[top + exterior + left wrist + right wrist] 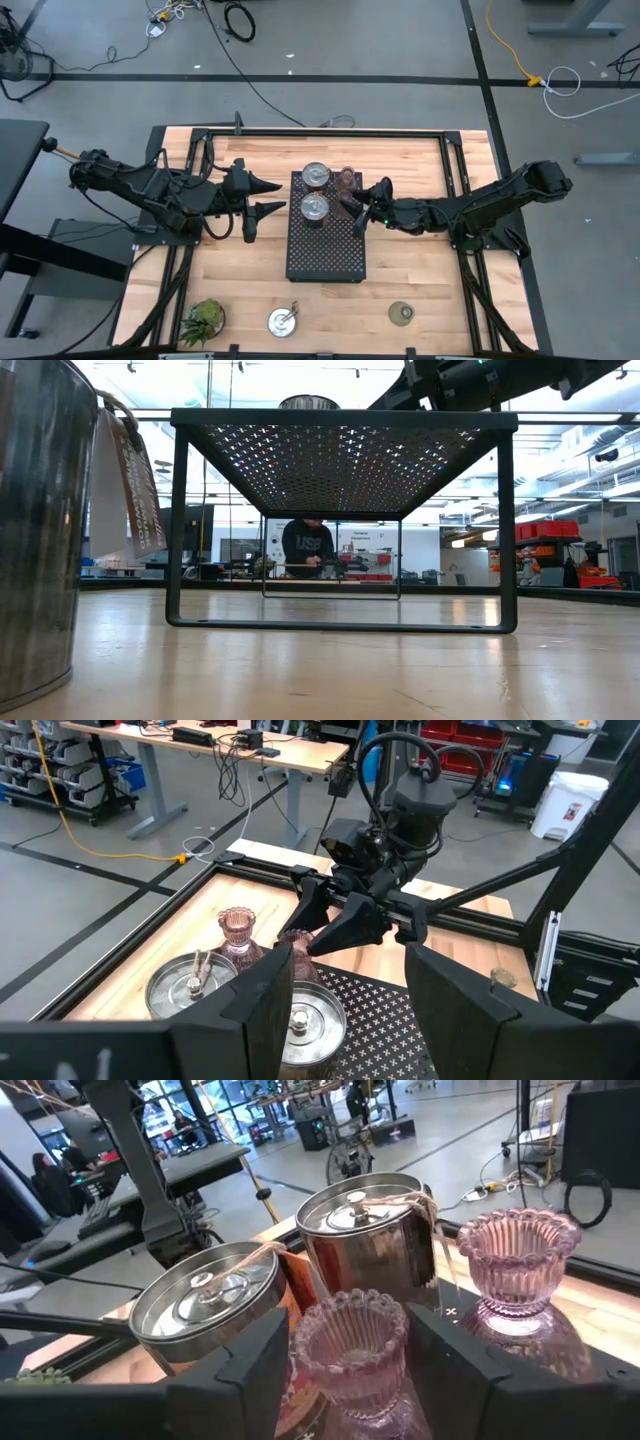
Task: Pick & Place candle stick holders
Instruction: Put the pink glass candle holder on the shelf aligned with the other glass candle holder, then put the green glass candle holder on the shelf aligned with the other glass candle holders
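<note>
The robot's right gripper needs to set the pink holder, now held over the tray's part beside that holder, down on the black tray (376, 1425) beside the nearer silvery holder.
Two silvery holders (316, 176) (314, 208) stand on the black perforated tray (325, 262). One pink glass holder (348, 178) stands at the tray's far right corner. My right gripper (358, 207) is shut on the other pink holder (350, 1342) over the tray's right part, next to the nearer silvery holder. My left gripper (250, 205) is open and empty, just left of the tray. A third silvery holder (283, 321) and the olive-green holder (402, 313) stand on the table near its front edge. My right gripper pinches the pink holder's ribbed cup (305, 1350) between its two fingers, one on each side. The fingers come about level from the table's right side. The holder stands upright in the hold; its foot is outside the right wrist view, so I cannot tell whether it rests on the tray.
A spiky green plant (203, 320) stands at the front left. In the low view the front silvery holder (30, 530) fills the left side and the tray (340, 420) stands on legs. A person shows in the room behind.
</note>
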`<state>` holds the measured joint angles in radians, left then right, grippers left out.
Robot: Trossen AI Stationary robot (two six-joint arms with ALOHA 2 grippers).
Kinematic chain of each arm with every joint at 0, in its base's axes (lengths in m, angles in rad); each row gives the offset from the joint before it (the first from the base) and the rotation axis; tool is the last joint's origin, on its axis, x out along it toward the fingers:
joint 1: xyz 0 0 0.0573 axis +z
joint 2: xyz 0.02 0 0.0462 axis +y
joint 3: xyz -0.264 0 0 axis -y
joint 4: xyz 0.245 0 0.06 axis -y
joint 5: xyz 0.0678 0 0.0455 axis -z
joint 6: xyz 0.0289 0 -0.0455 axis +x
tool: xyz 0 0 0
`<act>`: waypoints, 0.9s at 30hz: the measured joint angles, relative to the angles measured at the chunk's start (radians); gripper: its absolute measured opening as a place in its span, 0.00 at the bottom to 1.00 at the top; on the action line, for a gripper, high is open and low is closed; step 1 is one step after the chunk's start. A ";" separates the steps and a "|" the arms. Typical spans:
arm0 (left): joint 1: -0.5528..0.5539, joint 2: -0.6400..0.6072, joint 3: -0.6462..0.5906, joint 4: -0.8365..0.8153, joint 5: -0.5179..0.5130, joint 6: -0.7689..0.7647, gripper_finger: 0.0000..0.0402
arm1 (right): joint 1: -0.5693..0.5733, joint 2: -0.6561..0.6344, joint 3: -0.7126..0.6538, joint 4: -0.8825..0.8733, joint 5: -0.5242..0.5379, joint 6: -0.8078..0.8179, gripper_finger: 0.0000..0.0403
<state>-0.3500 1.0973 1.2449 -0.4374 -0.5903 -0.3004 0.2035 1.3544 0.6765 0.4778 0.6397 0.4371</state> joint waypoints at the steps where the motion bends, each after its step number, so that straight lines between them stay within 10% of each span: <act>1: 0.000 0.000 0.000 0.000 0.000 0.000 0.49 | 0.000 0.000 0.000 0.000 -0.012 0.006 0.49; 18: 0.000 0.000 0.000 0.000 0.000 -0.002 0.49 | 0.017 -0.138 0.000 -0.131 -0.033 -0.007 0.49; 27: 0.000 0.000 0.000 -0.001 0.000 0.024 0.49 | 0.048 -0.331 0.000 -0.377 -0.224 0.150 0.48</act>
<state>-0.3500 1.0973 1.2449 -0.4379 -0.5901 -0.2762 0.2512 1.0238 0.6765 0.1013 0.4157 0.5870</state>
